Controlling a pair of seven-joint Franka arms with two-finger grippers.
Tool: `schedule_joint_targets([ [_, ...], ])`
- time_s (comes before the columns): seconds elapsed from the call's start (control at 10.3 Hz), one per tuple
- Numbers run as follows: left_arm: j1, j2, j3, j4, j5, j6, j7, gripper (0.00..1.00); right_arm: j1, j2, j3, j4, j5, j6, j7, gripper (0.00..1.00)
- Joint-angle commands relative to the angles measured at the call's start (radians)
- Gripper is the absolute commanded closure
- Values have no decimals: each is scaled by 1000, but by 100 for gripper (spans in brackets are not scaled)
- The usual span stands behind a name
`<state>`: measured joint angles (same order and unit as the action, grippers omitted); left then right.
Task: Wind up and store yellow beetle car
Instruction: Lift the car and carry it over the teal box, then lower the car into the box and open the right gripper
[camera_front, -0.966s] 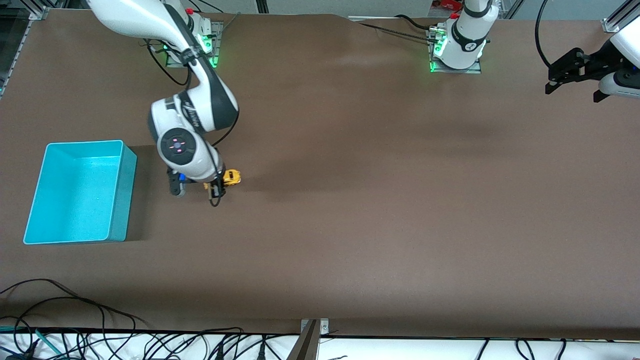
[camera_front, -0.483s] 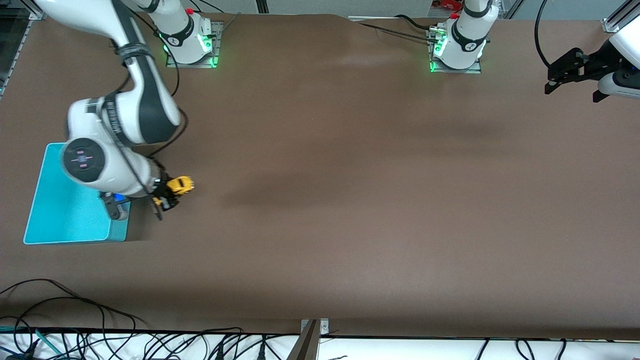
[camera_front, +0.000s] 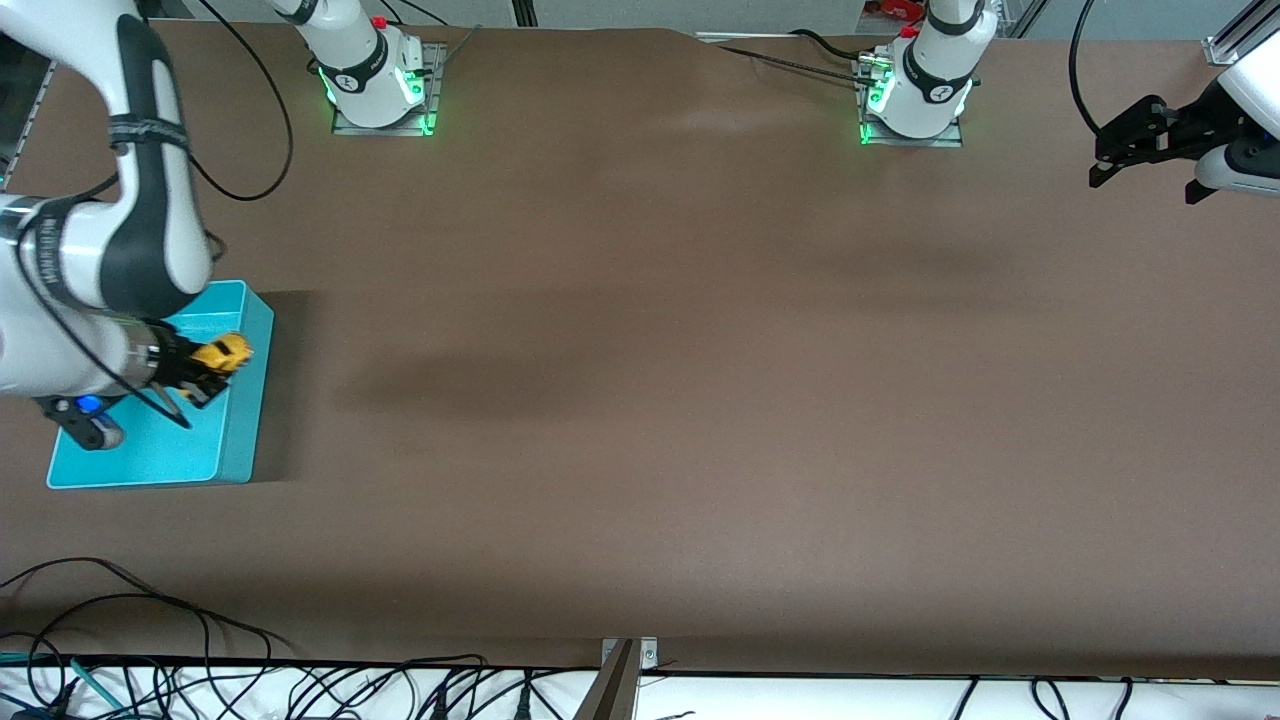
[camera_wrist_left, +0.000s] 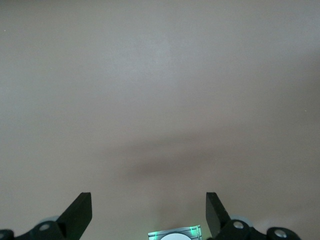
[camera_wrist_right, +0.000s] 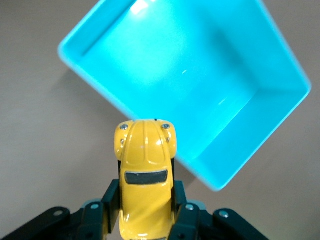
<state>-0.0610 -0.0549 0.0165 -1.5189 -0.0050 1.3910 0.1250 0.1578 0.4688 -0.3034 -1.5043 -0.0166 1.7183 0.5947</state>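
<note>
My right gripper has the yellow beetle car in the air beside the cyan bin, not yet over it. It will let go of it on the cyan bin's bottom (camera_front: 205, 356) (camera_wrist_right: 207, 107), near its side toward the middle of the table.
My right gripper (camera_front: 200, 368) is shut on the yellow beetle car (camera_front: 222, 353) and holds it in the air beside the cyan bin (camera_front: 235, 440), near the bin's wall toward the table's middle. In the right wrist view the car (camera_wrist_right: 145, 175) sits between the black fingers (camera_wrist_right: 111, 197), its nose hiding part of the bin's rim (camera_wrist_right: 95, 87). My left gripper (camera_front: 1140, 150) waits open and empty, raised over the table at the left arm's end. In the left wrist view its fingertips (camera_wrist_left: 80, 212) stand wide apart over bare table.
The cyan bin's inside (camera_wrist_right: 200, 75) shows nothing in it. The two arm bases (camera_front: 375, 80) (camera_front: 915, 95) stand along the table's edge farthest from the front camera. Cables (camera_front: 200, 680) lie along the edge nearest that camera.
My right arm has carried the yellow car from the table's middle toward the right arm's end, to beside the cyan bin. The left arm has not moved.
</note>
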Motion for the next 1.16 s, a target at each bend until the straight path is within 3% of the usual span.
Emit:
schedule_joint_targets([
  [0.0, 0, 13, -1, 31, 7, -24, -11, 0, -113, 1, -19, -81, 53, 90, -264, 83],
  [0.29, 3, 15, -1, 31, 7, -24, -11, 0, -196, 16, -17, -273, 63, 291, -352, 83],
  [0.58, 3, 15, -1, 29, 7, -24, -11, 0, -202, 75, -17, -315, 86, 391, -345, 78],
  [0.77, 4, 15, 0, 29, 7, -24, -11, 0, -201, 100, -16, -315, 86, 414, -339, 66],
  [0.87, 4, 15, 0, 29, 7, -24, -10, 0, -201, 108, -16, -315, 86, 411, -339, 42],
  [0.97, 4, 15, 0, 29, 7, -24, -10, 0, -196, 108, -14, -309, 84, 400, -335, 11],
  [1.06, 6, 15, 0, 31, 7, -24, -10, 0, -192, 106, -14, -303, 84, 397, -342, 0],
])
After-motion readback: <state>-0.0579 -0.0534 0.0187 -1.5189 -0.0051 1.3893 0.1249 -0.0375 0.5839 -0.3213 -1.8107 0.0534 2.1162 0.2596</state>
